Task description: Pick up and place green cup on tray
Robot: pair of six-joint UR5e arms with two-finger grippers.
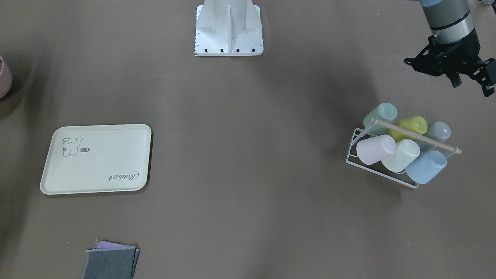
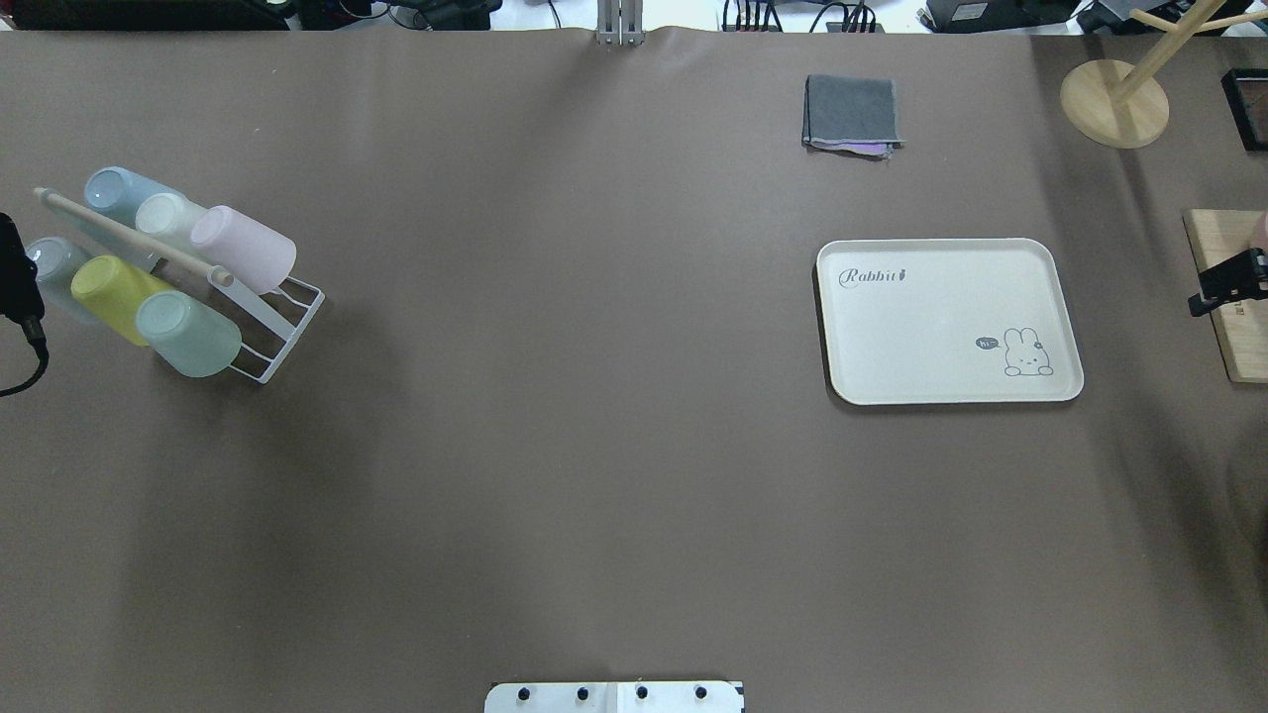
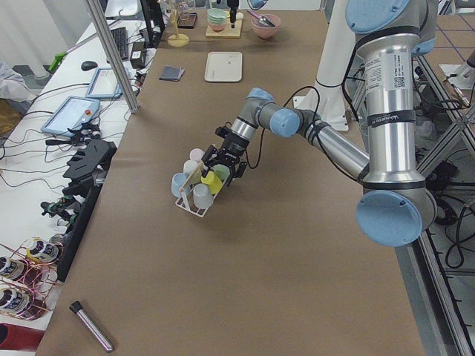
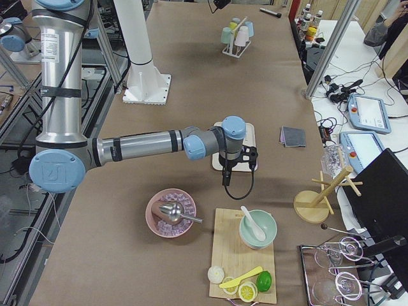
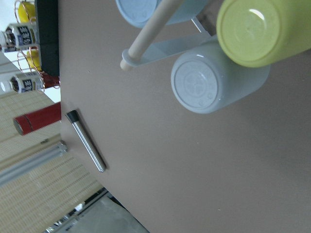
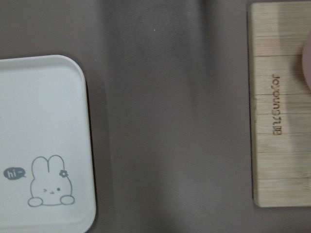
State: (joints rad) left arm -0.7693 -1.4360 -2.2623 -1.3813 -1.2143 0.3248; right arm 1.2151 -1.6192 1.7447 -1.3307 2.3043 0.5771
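Note:
The cream tray's outer short edge (image 1: 49,154) (image 6: 92,159), beside the ears of the rabbit drawing, is the next place for my right gripper to go to and close.
The green cup (image 1: 381,115) is a pale mint tumbler standing upside down in a white wire rack (image 1: 356,161), at the end nearest the robot, next to a lime cup (image 1: 409,127). It also shows in the overhead view (image 2: 188,334). My left gripper (image 1: 472,87) hovers beyond the rack's outer end, apart from the cups, with its fingers spread and empty. The cream tray (image 2: 946,317) with the rabbit drawing lies flat and empty on the other side of the table. My right gripper (image 2: 1228,282) hangs just past the tray's outer edge, fully open.
The rack also holds pink (image 1: 375,149), white, blue and grey-blue (image 5: 214,80) cups under a wooden rod (image 1: 414,133). A folded grey cloth (image 2: 852,114) lies beyond the tray. A wooden board (image 6: 279,107) lies right of the tray. A metal tube (image 5: 86,141) lies near the left table end.

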